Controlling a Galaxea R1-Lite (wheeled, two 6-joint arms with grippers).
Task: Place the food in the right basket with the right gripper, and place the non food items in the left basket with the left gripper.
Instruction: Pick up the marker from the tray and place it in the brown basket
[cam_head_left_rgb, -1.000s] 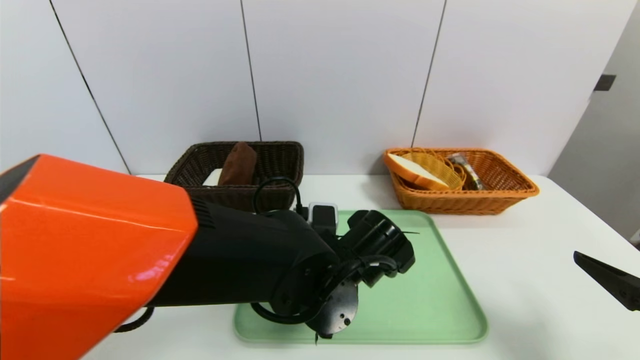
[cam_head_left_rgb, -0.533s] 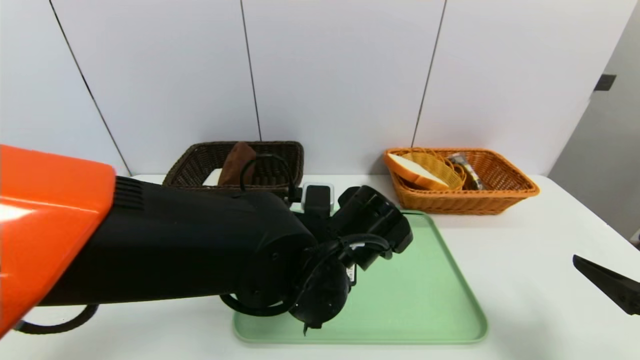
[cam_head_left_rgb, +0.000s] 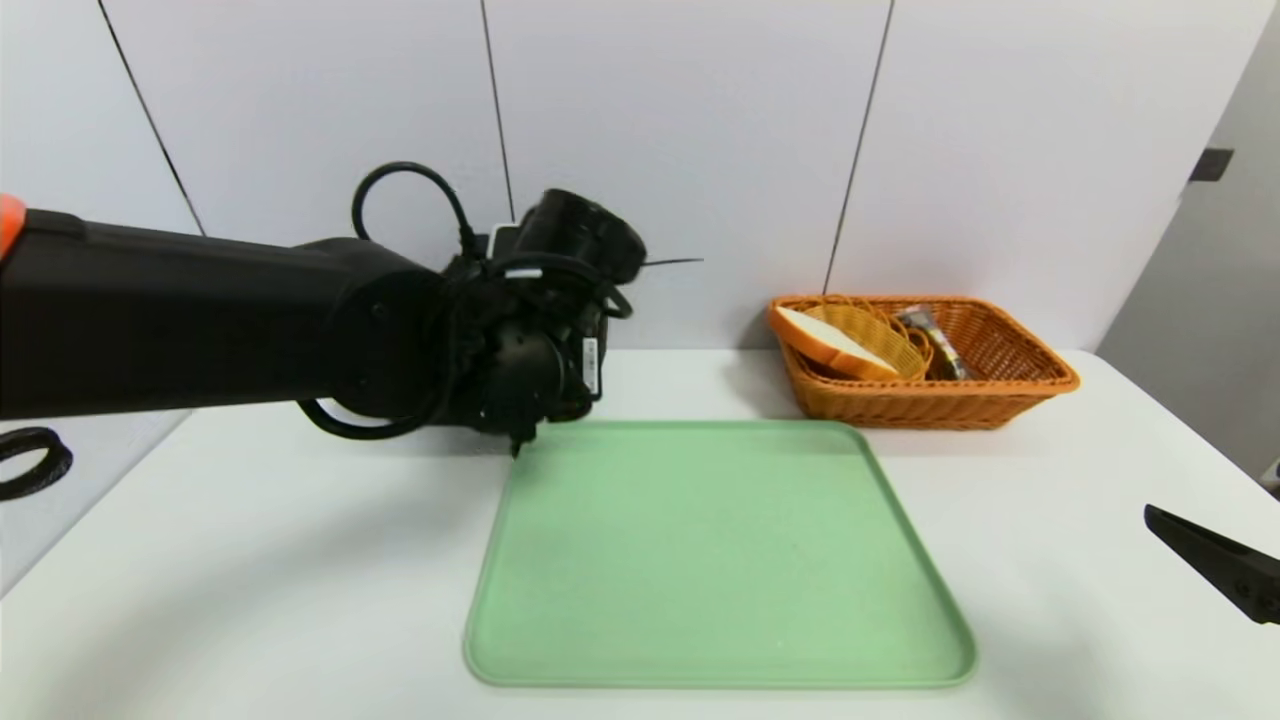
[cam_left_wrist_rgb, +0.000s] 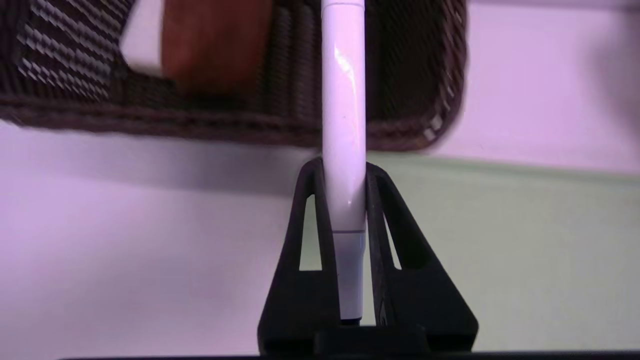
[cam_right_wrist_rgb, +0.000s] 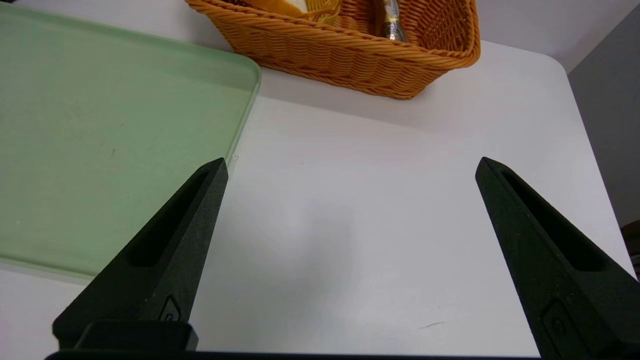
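The robot's left gripper should release the white pen inside the dark brown basket (cam_head_left_rgb: 558, 350) (cam_left_wrist_rgb: 355, 37), next to the brown item.
My left gripper (cam_left_wrist_rgb: 342, 167) is shut on a white pen (cam_left_wrist_rgb: 342, 100), held lengthwise between its fingers. It hangs above the table just in front of the dark brown left basket (cam_left_wrist_rgb: 415, 75), with the pen's far end over the basket's near rim. Inside that basket lie a brown item (cam_left_wrist_rgb: 215, 40) and a white item (cam_left_wrist_rgb: 142, 40). In the head view the left arm (cam_head_left_rgb: 400, 330) hides this basket. The orange right basket (cam_head_left_rgb: 1000, 385) holds a bread slice (cam_head_left_rgb: 830, 340) and a wrapped snack (cam_head_left_rgb: 925, 330). My right gripper (cam_right_wrist_rgb: 351, 165) is open and holds nothing, low over the table at the right.
A bare green tray (cam_head_left_rgb: 720, 560) lies in the middle of the white table (cam_head_left_rgb: 1050, 500). The wall stands right behind both baskets. One finger of the right gripper (cam_head_left_rgb: 1215, 570) pokes in at the head view's right edge.
My left arm has lifted off the green tray and swung back and left toward the dark basket, which it now covers in the head view. The right arm has not moved.
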